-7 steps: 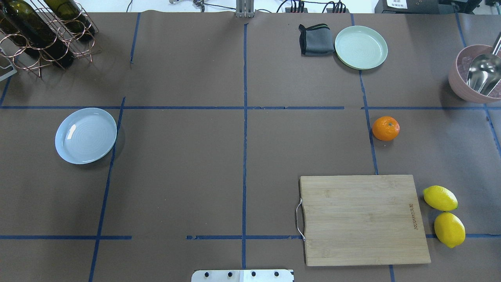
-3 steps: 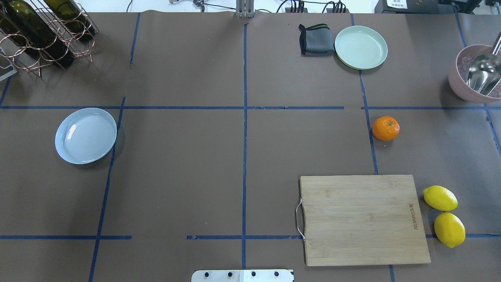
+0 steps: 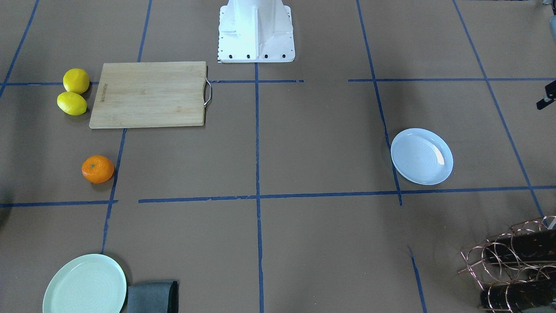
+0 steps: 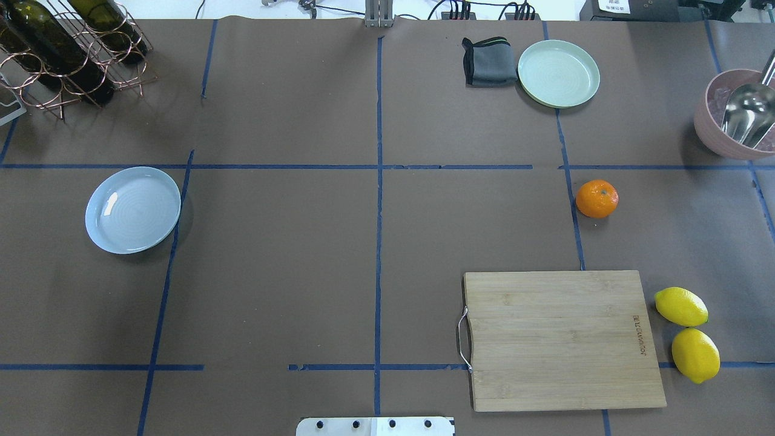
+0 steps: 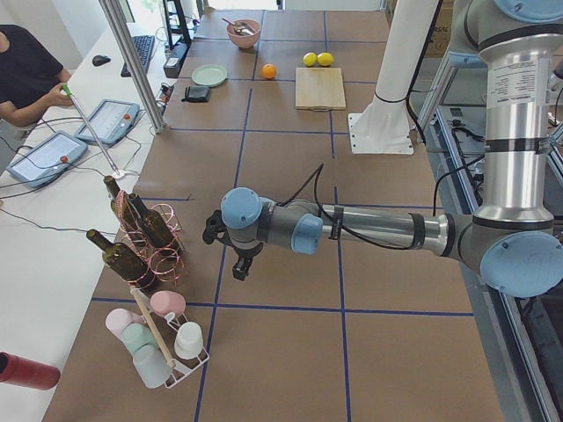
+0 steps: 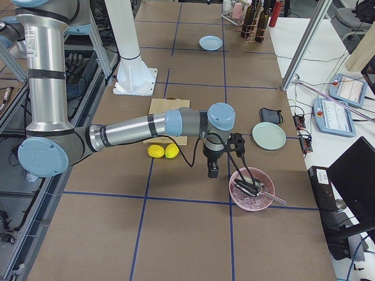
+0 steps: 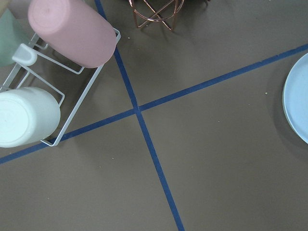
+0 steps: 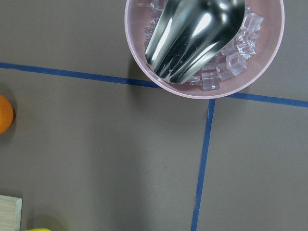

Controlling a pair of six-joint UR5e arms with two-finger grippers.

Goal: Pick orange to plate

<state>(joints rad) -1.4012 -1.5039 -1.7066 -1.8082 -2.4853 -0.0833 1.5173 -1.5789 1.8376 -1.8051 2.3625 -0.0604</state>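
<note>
The pale bluish plate's rim [image 3: 449, 148] [image 7: 290, 126], on the side farthest from the orange, is the next place my left gripper should go to, and it will close there.
The orange [image 4: 597, 198] rests on the brown table to the right of centre, beyond the cutting board; it also shows as orange [image 3: 98, 169] and at the left edge of the right wrist view as orange [image 8: 2, 113]. The pale bluish plate [image 4: 133, 209] lies far off on the left side with nothing on it, and its rim [image 7: 298, 101] shows in the left wrist view. My left gripper [image 5: 242, 268] hangs near the bottle rack, and my right gripper [image 6: 212, 171] hangs beside the pink bowl. Both appear in side views, but I cannot tell whether they are open or shut.
A wooden cutting board [image 4: 563, 339] and two lemons [image 4: 681, 306] sit near the orange. A mint-green plate [image 4: 558, 72] and a grey cloth [image 4: 489, 60] lie at the back. A pink bowl [image 4: 735, 115] holds ice and a scoop. A wine rack [image 4: 66, 48] stands behind the plate.
</note>
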